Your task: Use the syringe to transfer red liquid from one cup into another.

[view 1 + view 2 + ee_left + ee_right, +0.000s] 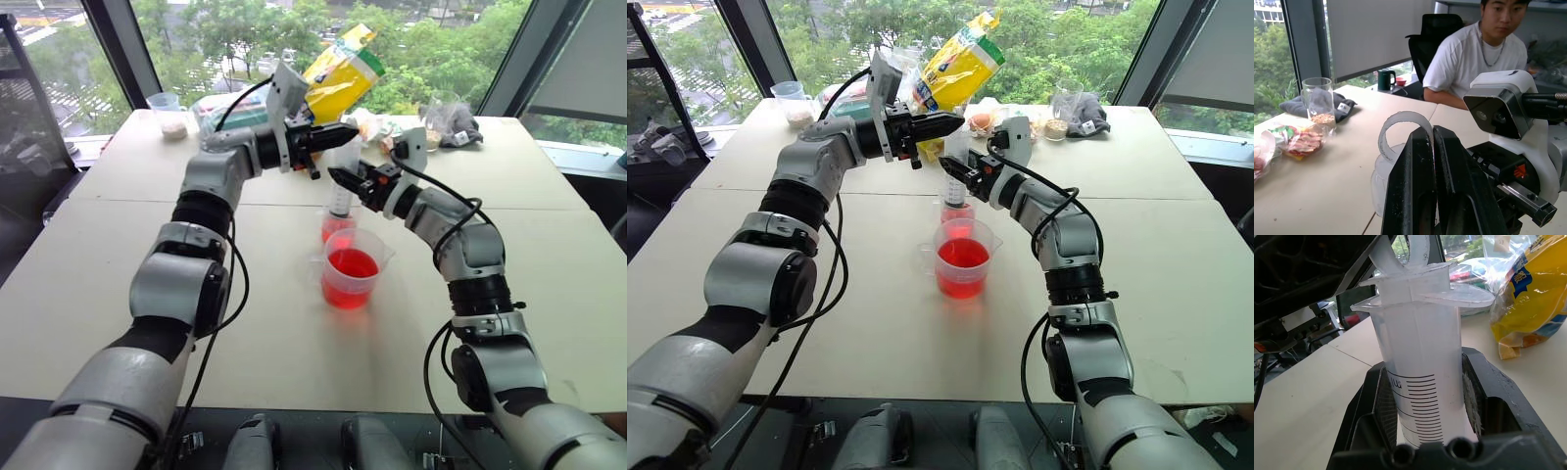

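Observation:
Next, my right gripper sets the syringe down on the open table (pixel 451 261) next to the measuring cup with the handle, on my right gripper's side. The syringe now stands inside the smaller plain cup.
The syringe (pixel 341 199) stands upright with its lower end inside the smaller plain cup (pixel 336 231), which holds a little red liquid. My right gripper (pixel 340 179) is shut on the clear barrel (pixel 1420 382), whose scale marks face the wrist camera. My left gripper (pixel 336 134) reaches in from the left above it, fingers shut on the white plunger ring (pixel 1400 128). The plunger sits pushed nearly all the way in. Just in front stands the handled measuring cup (pixel 350 276), about half full of red liquid (pixel 963 257).
A yellow bag (pixel 343 70), snack packets (pixel 1300 139), a clear cup (pixel 168 110) and a glass (pixel 1317 100) on a grey cloth line the table's far edge. A person (pixel 1479 58) sits at the table's right side. A table seam (pixel 118 201) crosses behind the cups.

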Controlling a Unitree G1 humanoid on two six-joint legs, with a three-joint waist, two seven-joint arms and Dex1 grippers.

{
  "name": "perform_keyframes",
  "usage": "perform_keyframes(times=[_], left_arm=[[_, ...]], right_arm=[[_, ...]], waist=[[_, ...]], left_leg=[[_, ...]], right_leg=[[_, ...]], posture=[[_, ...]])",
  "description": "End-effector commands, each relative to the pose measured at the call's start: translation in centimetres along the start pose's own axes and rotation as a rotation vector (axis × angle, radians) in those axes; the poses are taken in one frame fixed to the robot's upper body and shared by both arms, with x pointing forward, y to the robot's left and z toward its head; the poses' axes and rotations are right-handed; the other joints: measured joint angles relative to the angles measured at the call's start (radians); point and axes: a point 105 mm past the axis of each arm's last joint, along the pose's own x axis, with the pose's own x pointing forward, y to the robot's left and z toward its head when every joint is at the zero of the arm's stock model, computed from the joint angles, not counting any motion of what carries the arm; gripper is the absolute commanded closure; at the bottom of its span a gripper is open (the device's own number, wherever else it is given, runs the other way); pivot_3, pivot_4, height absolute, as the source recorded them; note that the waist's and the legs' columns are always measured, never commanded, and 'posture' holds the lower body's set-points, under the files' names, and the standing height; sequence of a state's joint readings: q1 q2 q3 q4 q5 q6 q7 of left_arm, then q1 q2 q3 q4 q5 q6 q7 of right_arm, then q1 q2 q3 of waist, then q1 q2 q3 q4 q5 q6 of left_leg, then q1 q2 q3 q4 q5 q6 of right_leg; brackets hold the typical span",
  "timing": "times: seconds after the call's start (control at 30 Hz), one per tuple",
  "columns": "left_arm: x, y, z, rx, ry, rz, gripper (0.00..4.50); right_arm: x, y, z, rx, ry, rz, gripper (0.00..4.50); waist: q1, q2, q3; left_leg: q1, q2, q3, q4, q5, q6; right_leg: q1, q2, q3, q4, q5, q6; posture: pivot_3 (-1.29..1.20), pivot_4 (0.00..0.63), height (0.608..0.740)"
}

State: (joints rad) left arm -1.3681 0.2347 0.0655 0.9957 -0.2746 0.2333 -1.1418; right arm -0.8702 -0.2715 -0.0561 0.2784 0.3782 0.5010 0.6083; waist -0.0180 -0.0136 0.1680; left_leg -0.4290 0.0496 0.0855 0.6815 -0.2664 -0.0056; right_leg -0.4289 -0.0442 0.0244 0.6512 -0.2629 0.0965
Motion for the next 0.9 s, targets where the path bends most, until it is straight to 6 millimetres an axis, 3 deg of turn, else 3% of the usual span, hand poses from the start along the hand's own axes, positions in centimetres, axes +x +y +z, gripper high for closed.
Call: perform_keyframes(times=[0.03,0.27,0.4,0.57,0.73,0.83,0.9], left_arm=[[-0.5,0.1,-0.3,-0.046,0.003,0.000,3.59],[-3.4,1.0,3.1,-0.074,-0.132,0.058,0.05],[-6.8,0.4,1.6,-0.068,-0.089,0.081,0.05],[-9.5,-1.2,-0.4,-0.053,-0.002,0.089,0.05],[-10.3,-2.6,-2.5,-0.078,0.047,0.095,0.05],[-10.2,-3.5,-3.6,-0.084,0.070,0.083,0.05],[-10.0,-3.8,-4.0,-0.091,0.076,0.079,0.05]], right_arm=[[-0.1,1.7,5.5,-0.137,-0.191,0.061,3.03],[-0.1,1.7,4.4,-0.141,-0.168,0.065,3.03],[-0.1,1.9,4.2,-0.142,-0.166,0.069,3.03],[-0.1,1.6,4.5,-0.144,-0.167,0.063,3.03],[-0.6,-0.1,8.5,-0.145,-0.171,-0.046,3.03],[-1.8,-2.7,11.7,-0.046,-0.112,-0.210,3.03],[-2.7,-3.9,12.6,-0.013,-0.068,-0.284,3.03]], waist=[[0.000,0.000,0.000],[-0.003,0.000,0.000],[-0.007,0.000,0.000],[-0.006,0.000,0.000],[0.005,0.000,0.000],[0.006,0.000,0.000],[0.006,0.000,0.000]], left_leg=[[0.000,0.000,0.000,0.000,0.000,0.000],[0.000,0.000,-0.001,0.000,0.000,0.000],[0.000,0.000,-0.003,0.000,0.000,0.000],[0.001,0.001,-0.003,0.000,0.001,-0.001],[0.001,0.000,-0.002,0.001,0.001,-0.001],[0.001,0.000,-0.003,0.001,0.001,-0.001],[0.001,0.000,-0.003,0.000,0.001,-0.001]], right_leg=[[0.000,0.000,0.000,0.000,0.000,0.000],[0.000,0.000,0.000,0.000,0.000,0.000],[0.000,0.000,0.000,0.001,0.000,0.000],[0.000,-0.001,0.000,0.003,0.000,0.000],[0.000,-0.002,0.000,0.003,0.000,0.000],[0.000,-0.002,0.000,0.004,0.000,0.000],[0.000,-0.002,0.000,0.004,0.000,0.000]], posture=[[0.00,0.150,0.740],[0.00,0.150,0.740],[0.00,0.150,0.740],[0.00,0.150,0.740],[0.00,0.150,0.740],[0.00,0.150,0.740],[0.00,0.150,0.740]])
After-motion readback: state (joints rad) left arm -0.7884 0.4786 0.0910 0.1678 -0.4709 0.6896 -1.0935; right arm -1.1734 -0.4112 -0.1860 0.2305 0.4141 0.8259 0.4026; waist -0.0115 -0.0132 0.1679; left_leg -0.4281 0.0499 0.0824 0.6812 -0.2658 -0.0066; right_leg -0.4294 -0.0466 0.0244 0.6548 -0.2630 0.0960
